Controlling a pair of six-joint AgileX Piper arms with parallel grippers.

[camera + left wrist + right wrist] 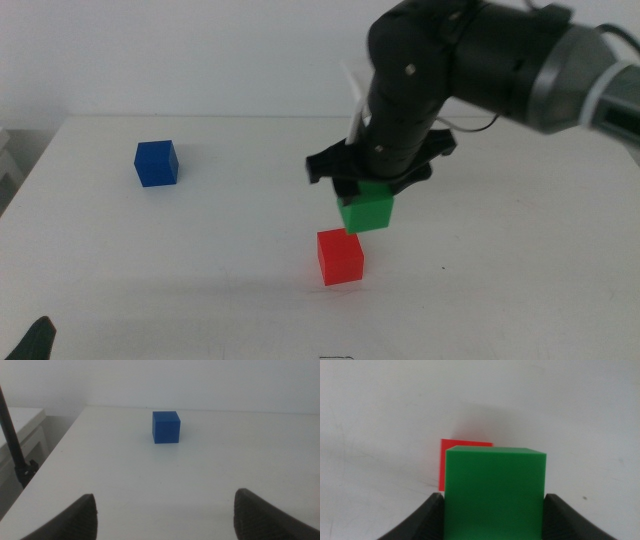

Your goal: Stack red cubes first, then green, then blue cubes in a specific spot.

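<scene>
My right gripper has the green cube to place. I should set it down squarely on top of the red cube [342, 231] [466, 465].
My right gripper [366, 198] is shut on the green cube [366, 211], holding it in the air just above and slightly right of the red cube [340, 257], which rests on the white table. In the right wrist view the green cube [493, 492] fills the space between the jaws and hides most of the red cube [457, 455] behind it. The blue cube [157, 163] sits alone at the far left of the table; the left wrist view shows it [165, 427] ahead of my open left gripper [165, 515], which waits at the near left corner [35, 342].
The white table [200, 280] ends at its left edge near a dark pole [12, 440] and a white shelf [20, 425]. The right arm's dark body [480, 60] hangs over the table's right half.
</scene>
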